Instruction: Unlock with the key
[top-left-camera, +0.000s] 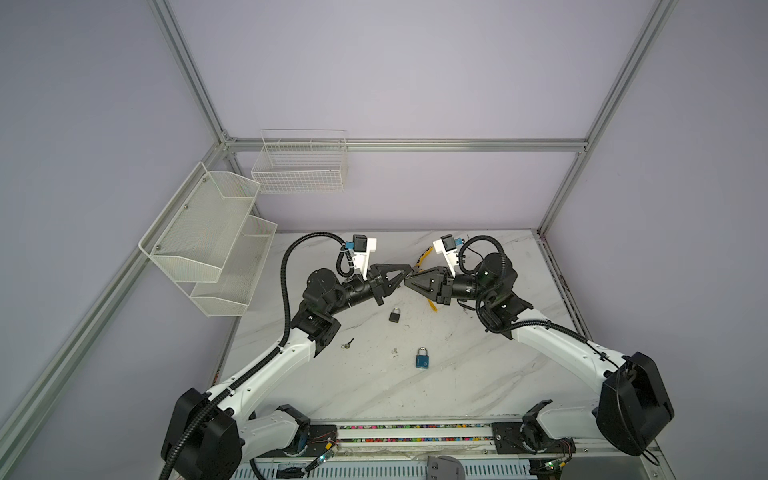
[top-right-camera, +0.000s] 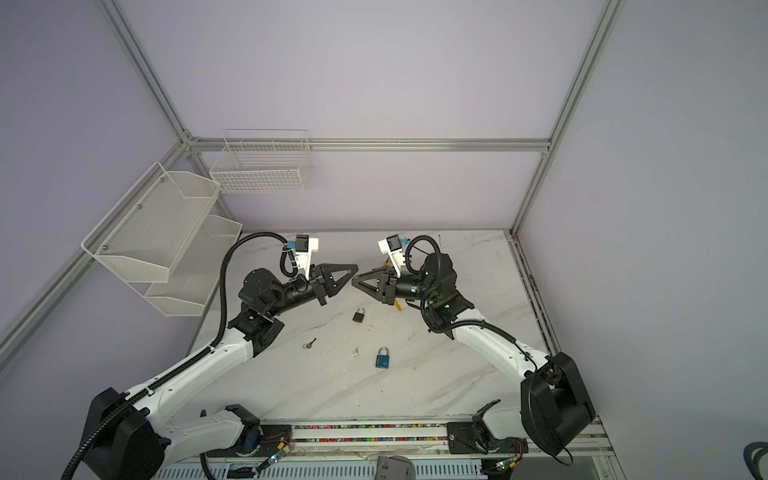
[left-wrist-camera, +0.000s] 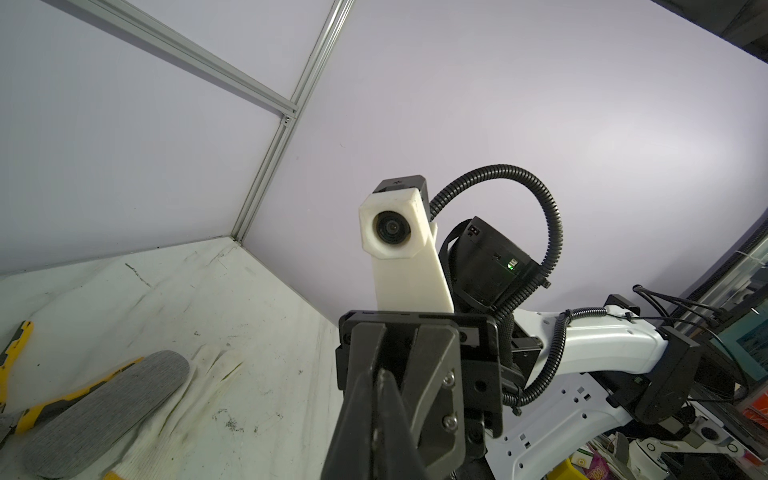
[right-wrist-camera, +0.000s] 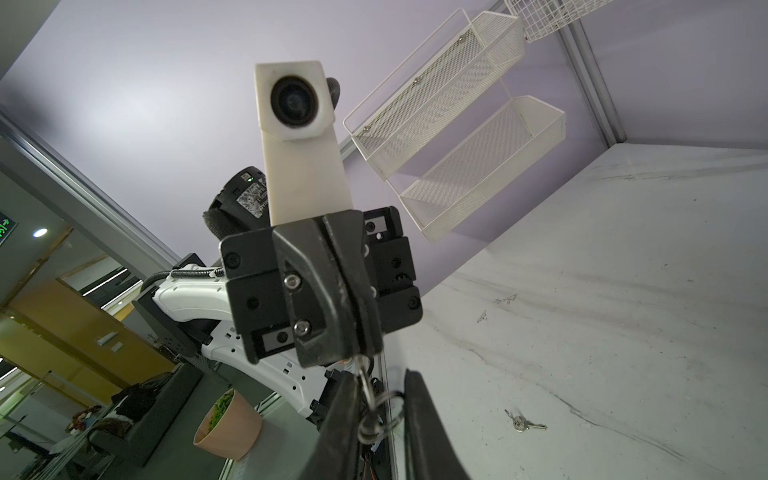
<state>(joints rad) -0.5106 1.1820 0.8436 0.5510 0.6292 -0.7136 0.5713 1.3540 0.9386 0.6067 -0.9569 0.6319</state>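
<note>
Next, my right gripper opens and grabs the key's head (right-wrist-camera: 368, 419) before my left gripper opens, because my right gripper's fingers are at the key's loose ring.
Both grippers meet tip to tip above the middle of the table. My left gripper (top-left-camera: 409, 272) (top-right-camera: 356, 269) (left-wrist-camera: 382, 374) is shut on a small metal key (right-wrist-camera: 360, 368), and the key's ring (right-wrist-camera: 384, 409) hangs from it. My right gripper (top-left-camera: 407, 281) (top-right-camera: 353, 281) (right-wrist-camera: 382, 376) stands narrowly open, its fingers on either side of that ring. A black padlock (top-left-camera: 394, 315) (top-right-camera: 359, 314) lies just below the grippers, shackle closed. A blue padlock (top-left-camera: 422, 358) (top-right-camera: 382, 358) lies nearer the front. A second key (top-left-camera: 347, 343) (top-right-camera: 309, 343) (right-wrist-camera: 521, 423) rests on the table to the left.
Yellow-handled pliers (top-left-camera: 424, 254) (left-wrist-camera: 16, 345) and a white glove (left-wrist-camera: 174, 415) with a grey pad (left-wrist-camera: 104, 407) lie behind the grippers. White mesh shelves (top-left-camera: 208, 237) and a wire basket (top-left-camera: 299, 166) hang on the left and back walls. A small scrap (top-left-camera: 394, 352) lies mid-table.
</note>
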